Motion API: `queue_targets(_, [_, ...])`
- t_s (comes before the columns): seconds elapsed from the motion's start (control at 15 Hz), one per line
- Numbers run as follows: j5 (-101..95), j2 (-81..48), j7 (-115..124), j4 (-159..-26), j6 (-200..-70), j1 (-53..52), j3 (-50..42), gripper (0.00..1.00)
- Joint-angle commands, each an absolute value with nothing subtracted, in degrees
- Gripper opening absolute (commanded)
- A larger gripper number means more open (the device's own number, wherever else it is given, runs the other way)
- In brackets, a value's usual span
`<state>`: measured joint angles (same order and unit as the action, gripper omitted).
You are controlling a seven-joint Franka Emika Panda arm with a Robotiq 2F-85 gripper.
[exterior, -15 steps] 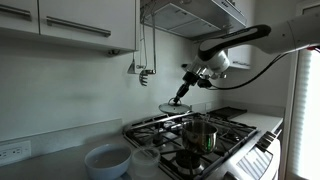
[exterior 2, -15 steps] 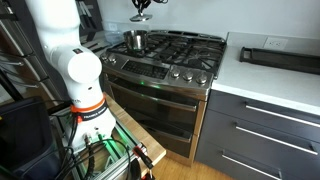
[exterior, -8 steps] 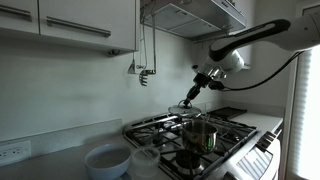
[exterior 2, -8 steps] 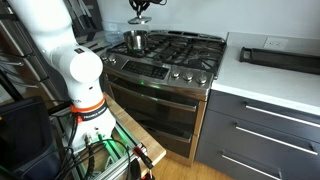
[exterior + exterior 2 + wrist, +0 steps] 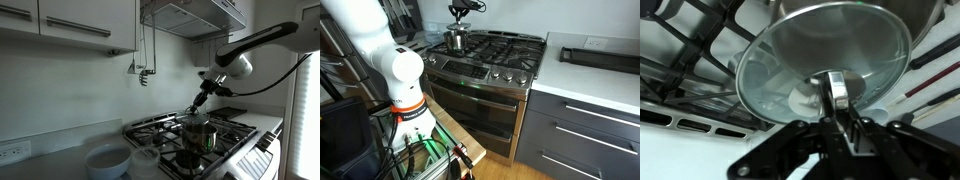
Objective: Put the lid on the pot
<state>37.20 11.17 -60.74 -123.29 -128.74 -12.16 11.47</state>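
Observation:
My gripper is going to let go of the silvery lid on the open rim of the steel pot (image 5: 200,124) (image 5: 852,38) on the stove.
The steel pot (image 5: 200,136) stands on the front burner of the stove, also seen in an exterior view (image 5: 455,40). The round silvery lid (image 5: 196,117) hangs just above the pot's rim, held by its knob. In the wrist view the lid (image 5: 790,55) takes up the upper middle of the frame, with the pot's rim (image 5: 890,12) behind its top edge. My gripper (image 5: 198,104) is shut on the lid's knob (image 5: 836,87); its fingertips (image 5: 838,108) pinch the handle from both sides. In an exterior view (image 5: 457,22) the gripper is directly over the pot.
A white bowl (image 5: 106,160) and a pale translucent container (image 5: 146,162) sit on the counter beside the stove. Black burner grates (image 5: 505,48) cover the stove top. A range hood (image 5: 190,14) hangs overhead. A dark tray (image 5: 600,58) lies on the far counter.
My gripper has carried the lid sideways and down, from beside the stove's back edge to just above the pot's rim.

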Motion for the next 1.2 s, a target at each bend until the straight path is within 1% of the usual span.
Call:
queue_targets(0.0, [39.88,13.64,-63.37,-126.94,-131.33,-14.20,10.20,0.04])
queue_targets(0.67, [38.87,18.07,-62.34,-131.67,-131.38,-15.73,9.61,0.04])
queue_targets(1.13, [40.17,18.22,-62.33,-134.12,-135.58,-16.42,8.77,0.04])
